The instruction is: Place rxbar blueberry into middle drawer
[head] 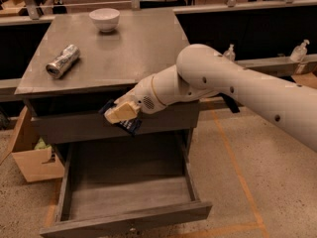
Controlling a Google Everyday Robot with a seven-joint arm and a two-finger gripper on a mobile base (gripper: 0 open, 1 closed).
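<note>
Next, my gripper needs to lower the rxbar blueberry, to set it near the centre of the open middle drawer's grey plank bottom (141, 182). The bar is now held high above the drawer, so it's too early to let go.
My gripper (120, 115) hangs in front of the cabinet's top drawer front, above the open middle drawer (126, 198). It is shut on the rxbar blueberry (130, 125), a dark navy bar whose ends stick out above and below the tan fingers (119, 113). The drawer is pulled out wide, with a grey plank floor and low side walls, and nothing lies in it. The bar sits over the drawer's rear half, well above its floor.
A silver can (63, 61) lies on its side on the cabinet top (129, 48) at the left. A white bowl (104, 19) stands at the back. A cardboard box (29, 155) sits on the floor left of the cabinet. My white arm (237, 90) reaches in from the right.
</note>
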